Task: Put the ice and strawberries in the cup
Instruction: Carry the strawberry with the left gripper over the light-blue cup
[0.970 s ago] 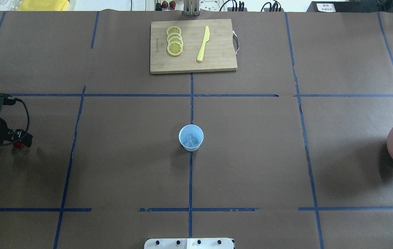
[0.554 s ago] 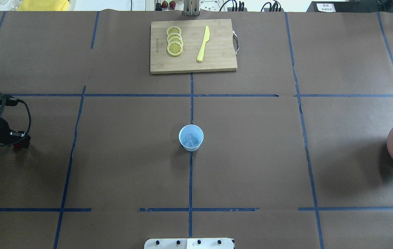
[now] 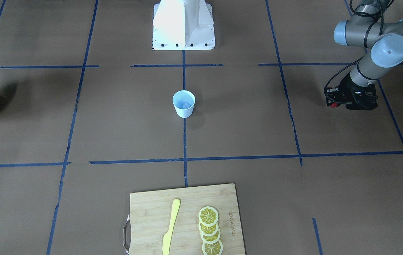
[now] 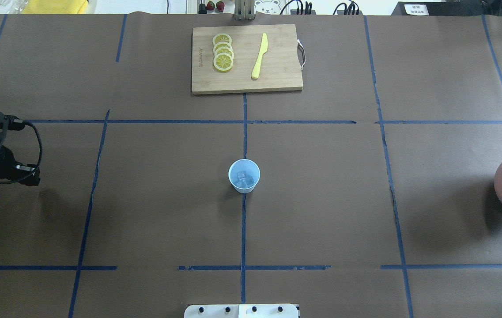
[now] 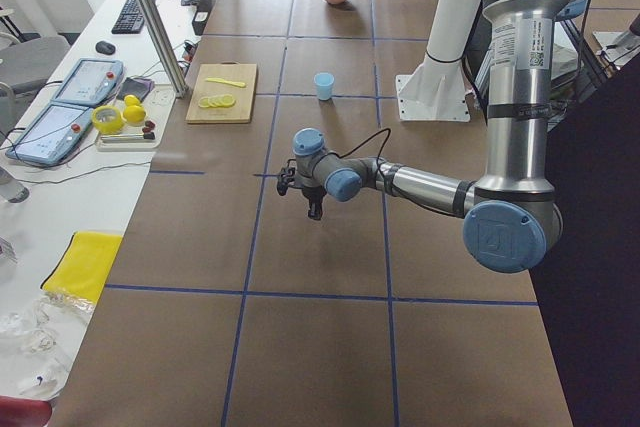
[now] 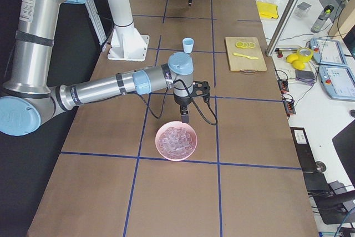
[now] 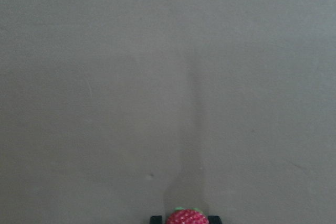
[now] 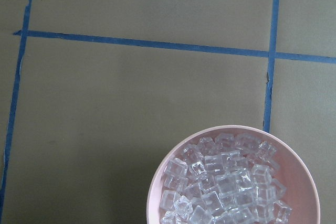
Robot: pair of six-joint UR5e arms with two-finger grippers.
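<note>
I need to let go of the red strawberry with my left gripper in with the ice cubes inside the white cup (image 3: 186,101).
The white cup (image 4: 244,176) stands at the table's middle with a few ice cubes (image 4: 243,178) inside; it also shows in the front view (image 3: 183,103). More ice (image 8: 226,184) fills the pink bowl (image 8: 157,182) at the right edge. My left gripper (image 7: 185,220) is shut on a red strawberry (image 7: 186,216) just above the bare paper, far left of the cup (image 4: 33,178). The right gripper (image 6: 184,118) hangs over the bowl's far rim; only the right side view shows it, so I cannot tell its state.
A wooden cutting board (image 4: 277,66) at the far middle carries lemon slices (image 4: 223,52) and a yellow knife (image 4: 259,56). The robot base (image 3: 183,24) sits at the near edge. Two red berries (image 4: 215,5) lie beyond the far edge.
The left wrist has shifted slightly toward the far side and right. The red berry under it no longer shows from overhead. Cup and bowl have not moved.
</note>
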